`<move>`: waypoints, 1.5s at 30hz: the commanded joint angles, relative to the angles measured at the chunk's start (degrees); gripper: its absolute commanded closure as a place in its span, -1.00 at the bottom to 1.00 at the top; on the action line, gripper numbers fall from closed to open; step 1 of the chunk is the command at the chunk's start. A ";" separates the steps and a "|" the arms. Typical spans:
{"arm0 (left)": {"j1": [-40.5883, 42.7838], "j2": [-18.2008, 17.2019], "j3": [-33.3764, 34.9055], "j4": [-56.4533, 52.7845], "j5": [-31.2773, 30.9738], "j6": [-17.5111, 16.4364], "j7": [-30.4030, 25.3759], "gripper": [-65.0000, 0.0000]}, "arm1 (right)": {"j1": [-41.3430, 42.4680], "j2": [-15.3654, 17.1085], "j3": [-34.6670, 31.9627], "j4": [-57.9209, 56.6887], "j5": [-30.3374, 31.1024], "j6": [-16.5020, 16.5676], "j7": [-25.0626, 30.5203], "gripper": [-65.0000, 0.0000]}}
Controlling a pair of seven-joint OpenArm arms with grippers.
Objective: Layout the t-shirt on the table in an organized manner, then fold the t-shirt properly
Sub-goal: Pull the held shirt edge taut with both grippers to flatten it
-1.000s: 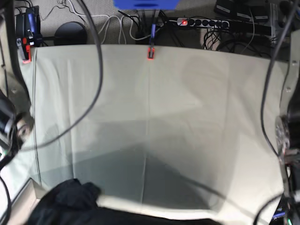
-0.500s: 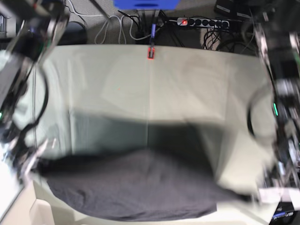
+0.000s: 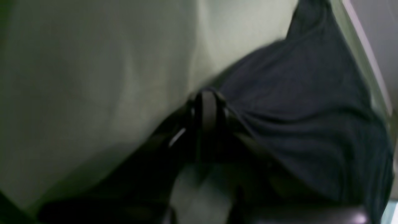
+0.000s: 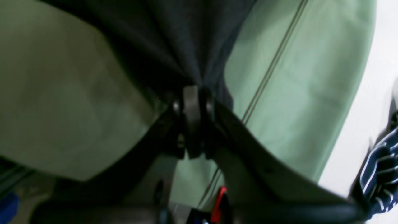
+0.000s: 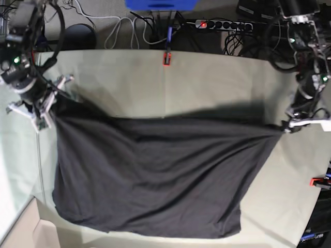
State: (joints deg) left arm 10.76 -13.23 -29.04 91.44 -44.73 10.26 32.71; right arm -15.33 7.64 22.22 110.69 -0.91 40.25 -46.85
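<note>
The robot's left gripper should release the t-shirt's corner on the bare table [image 5: 290, 88] toward the table's edge on the robot's own side, near the power strip.
The dark charcoal t-shirt [image 5: 150, 175] is stretched wide across the pale grey-green table [image 5: 207, 77], its lower hem near the front edge. No graphic shows. My right gripper [image 5: 51, 106], at the left of the base view, is shut on the shirt's upper left corner; the right wrist view shows the fabric [image 4: 174, 37] pinched in the shut gripper [image 4: 192, 96]. My left gripper [image 5: 286, 125], at the right of the base view, is shut on the upper right corner. The left wrist view shows the shirt [image 3: 304, 109] bunched at the shut gripper [image 3: 206, 109].
A red-orange clamp [image 5: 166, 58] sits at the table's far edge and another [image 5: 319, 181] at the right edge. Cables and a power strip [image 5: 222, 24] lie behind the table. A cardboard-coloured corner [image 5: 20, 232] shows at front left.
Both grippers have carried the shirt from the front edge down and away over the table, spreading it out wide. The shirt now covers the table's middle and front.
</note>
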 commanded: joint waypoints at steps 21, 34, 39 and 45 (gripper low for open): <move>4.31 1.15 -11.09 6.80 -0.06 -0.37 6.10 0.99 | -8.36 -1.62 9.83 2.05 0.60 -0.25 1.00 1.00; 5.98 2.20 -11.01 0.74 -0.06 -0.37 6.37 0.99 | -2.56 -2.32 7.80 -9.20 0.51 -0.25 1.00 0.83; 6.60 2.20 -11.27 -1.37 -0.06 -0.37 6.46 0.98 | -2.29 -2.50 8.24 -10.43 0.51 -0.25 1.00 0.17; 7.57 2.11 -11.27 -1.55 -0.06 -0.37 6.46 0.73 | -2.82 -2.85 8.77 -6.39 0.60 -0.25 0.92 -0.07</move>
State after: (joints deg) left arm 18.50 -10.31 -39.81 89.12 -44.42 10.07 40.03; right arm -18.48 4.47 30.63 103.18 -1.13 40.23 -47.03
